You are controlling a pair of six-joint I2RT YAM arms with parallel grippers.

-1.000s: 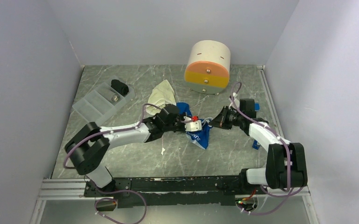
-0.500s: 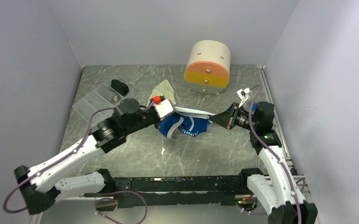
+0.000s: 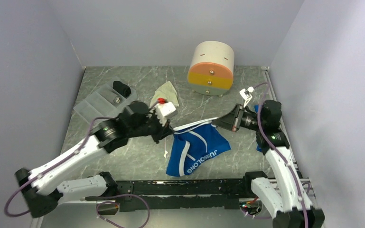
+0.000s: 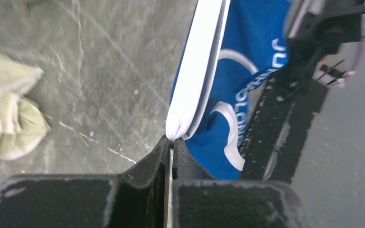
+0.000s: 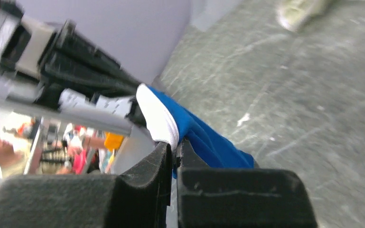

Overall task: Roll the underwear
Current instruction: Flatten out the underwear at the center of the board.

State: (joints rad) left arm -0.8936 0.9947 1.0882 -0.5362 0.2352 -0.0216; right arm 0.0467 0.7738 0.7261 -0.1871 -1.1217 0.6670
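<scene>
The robot's two grippers both hold the white trim opposite the waistband while the lettered edge hangs loose, so the robot should turn and lay down the underwear, then take its lettered edge (image 3: 202, 162).
The royal blue underwear (image 3: 197, 151) with white trim opposite its lettered waistband hangs in the air, stretched between both grippers above the table. My left gripper (image 3: 171, 129) is shut on the left end of the white trim opposite the waistband (image 4: 194, 76). My right gripper (image 3: 217, 122) is shut on the right end of the white trim opposite the waistband (image 5: 157, 118), with blue cloth (image 5: 209, 140) hanging below it. The cream-yellow underwear (image 3: 165, 92) lies crumpled on the table behind the left arm and shows in the left wrist view (image 4: 7, 116).
A round cream and orange drawer unit (image 3: 211, 68) stands at the back. A clear plastic tray (image 3: 99, 105) at the back left holds a black rolled bundle (image 3: 121, 88). A small white scrap (image 3: 165, 153) lies on the table. Grey walls close in both sides.
Both arms have lifted the blue underwear off the table and pulled it apart. It now hangs unfolded from the white trim opposite its waistband, nearer the front, instead of bunched.
</scene>
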